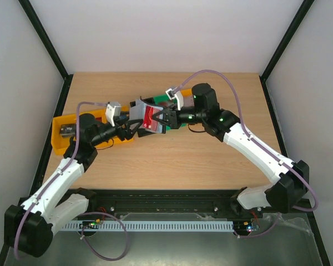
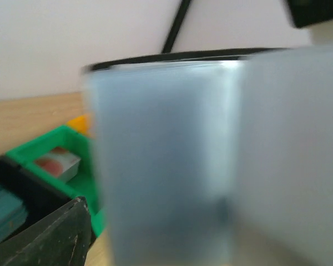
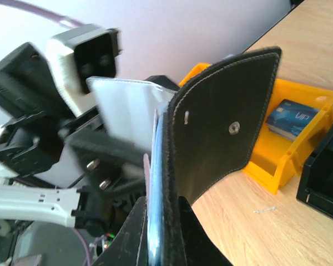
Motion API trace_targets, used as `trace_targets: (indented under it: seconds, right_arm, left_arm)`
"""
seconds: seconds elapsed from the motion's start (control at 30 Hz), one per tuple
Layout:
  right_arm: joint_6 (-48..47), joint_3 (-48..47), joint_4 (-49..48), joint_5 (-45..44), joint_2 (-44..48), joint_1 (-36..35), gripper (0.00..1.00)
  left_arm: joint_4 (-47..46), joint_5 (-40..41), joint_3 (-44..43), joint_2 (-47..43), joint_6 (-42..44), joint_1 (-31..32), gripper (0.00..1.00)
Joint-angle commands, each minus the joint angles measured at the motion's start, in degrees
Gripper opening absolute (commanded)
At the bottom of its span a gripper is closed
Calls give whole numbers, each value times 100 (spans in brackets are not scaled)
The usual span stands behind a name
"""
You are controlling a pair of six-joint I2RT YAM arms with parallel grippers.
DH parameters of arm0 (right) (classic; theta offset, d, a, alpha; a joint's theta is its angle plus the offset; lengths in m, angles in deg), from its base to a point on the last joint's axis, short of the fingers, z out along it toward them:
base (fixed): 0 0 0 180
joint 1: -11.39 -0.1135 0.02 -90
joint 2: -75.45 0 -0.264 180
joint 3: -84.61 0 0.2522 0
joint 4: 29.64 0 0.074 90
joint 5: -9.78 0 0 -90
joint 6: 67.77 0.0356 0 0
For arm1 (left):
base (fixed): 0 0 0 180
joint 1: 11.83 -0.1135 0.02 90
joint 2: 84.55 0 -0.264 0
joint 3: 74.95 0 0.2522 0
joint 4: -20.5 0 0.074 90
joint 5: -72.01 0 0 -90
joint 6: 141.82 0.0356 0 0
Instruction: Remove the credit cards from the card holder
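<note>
My left gripper is at the other flap, short of the red credit card. It should move in, pinch the red credit card (image 1: 148, 116) and pull it out.
The black card holder (image 1: 141, 113) is held open above the table by my right gripper. My right gripper (image 1: 163, 119) is shut on one flap; in the right wrist view its fingers (image 3: 134, 233) pinch the black outer side with the snap (image 3: 222, 138) and the blue-grey lining. A red credit card (image 1: 150, 118) sits in that flap's pocket; its edge (image 3: 146, 166) shows beside the lining. My left gripper (image 1: 132, 127) is open at the holder, whose blurred blue-grey inner face (image 2: 161, 166) fills much of the left wrist view. Only one left finger (image 2: 55, 238) shows.
A yellow bin (image 1: 60, 145) stands at the left with a blue card (image 3: 291, 119) in it. Behind the holder are a green bin (image 2: 77, 138) holding a white piece with red (image 2: 58, 163) and a black bin (image 2: 22, 183) holding a teal piece.
</note>
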Motion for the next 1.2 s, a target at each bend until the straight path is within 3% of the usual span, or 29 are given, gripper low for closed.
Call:
trace_targets:
  seconds: [0.0, 0.13, 0.27, 0.43, 0.57, 0.63, 0.73, 0.8, 0.9, 1.17]
  right_arm:
    - [-728, -223, 203, 1011, 66, 50, 2]
    - [-1376, 49, 398, 1225, 134, 184, 2]
    - [-1526, 280, 378, 1338, 98, 414, 2]
    - [-1060, 134, 472, 573, -234, 663, 2]
    - [-1004, -415, 1020, 281, -789, 664, 2]
    - [-918, -606, 1077, 270, -916, 664, 2]
    - [-790, -671, 844, 479, -912, 666, 2]
    - [-747, -603, 655, 677, -819, 664, 2]
    - [-650, -397, 327, 946, -587, 664, 2]
    - [-39, 38, -854, 1340, 37, 569, 2]
  left_arm:
    - [-1132, -589, 623, 108, -1349, -653, 79]
    - [-1528, -1148, 629, 349, -1544, -748, 86]
    - [-1340, -1025, 658, 518, -1447, -959, 86]
    - [-1227, -675, 596, 592, -1305, -1428, 86]
    - [-901, -823, -106, 769, -1034, -1712, 84]
    - [-770, -1228, -499, 824, -812, -1586, 79]
    - [-156, -1882, -1029, 900, -270, -779, 67]
    - [-68, -2139, -1052, 901, -463, -393, 65]
    - [-207, -2098, -981, 886, -900, -330, 49]
    - [193, -2267, -947, 706, -709, -54, 48]
